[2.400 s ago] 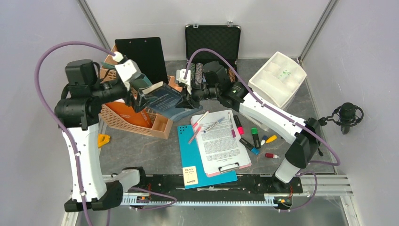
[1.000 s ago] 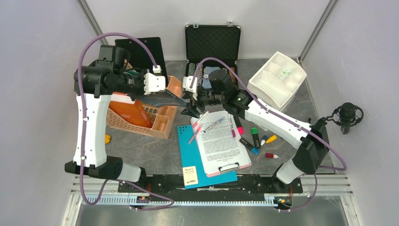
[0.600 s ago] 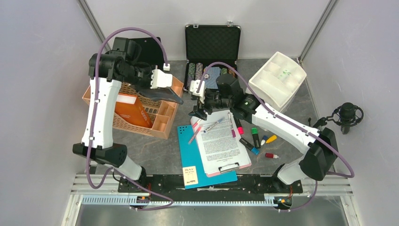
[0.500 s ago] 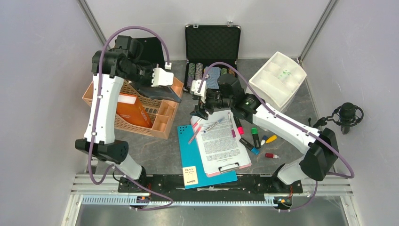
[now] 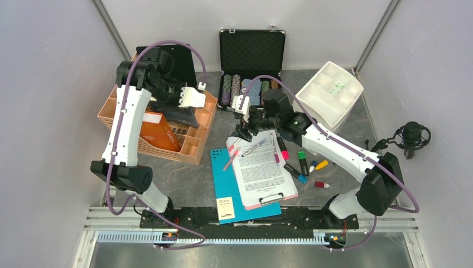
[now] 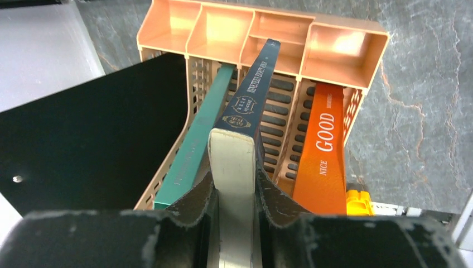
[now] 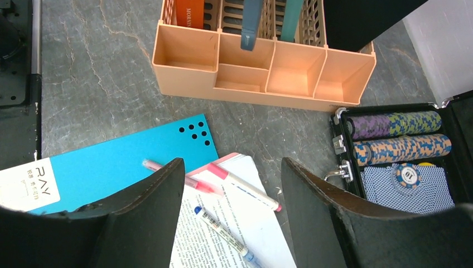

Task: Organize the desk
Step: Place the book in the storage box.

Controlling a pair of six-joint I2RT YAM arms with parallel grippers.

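My left gripper is to release the dark navy book. It will let it go in the organizer's slot [image 5: 166,116] [image 6: 258,153] between the green book and orange book.
My left gripper [image 5: 187,109] is shut on a dark navy book [image 6: 251,92], its pale page edge pinched between the fingers [image 6: 196,195]. The book is held on edge above the peach organizer [image 6: 262,25] on the desk [image 5: 184,178], over the gap between a green book [image 6: 187,153] and an orange book [image 6: 323,151]. My right gripper [image 5: 241,134] hangs open over the top of the paper on the clipboard [image 5: 262,167], with nothing held. Below its jaws lie a pink-capped marker [image 7: 245,187], a pink highlighter [image 7: 167,170] and a blue pen [image 7: 220,229].
A black board [image 6: 83,139] leans behind the organizer. A blue folder [image 5: 226,178] lies under the clipboard. Several markers [image 5: 301,162] lie to its right. An open case of poker chips [image 5: 251,84] and a white tray [image 5: 329,92] stand at the back; a microphone [image 5: 414,137] is at the right.
My left arm has swung back with the navy book and turned it on edge above the organizer. My right gripper has drawn away from the book to above the clipboard.
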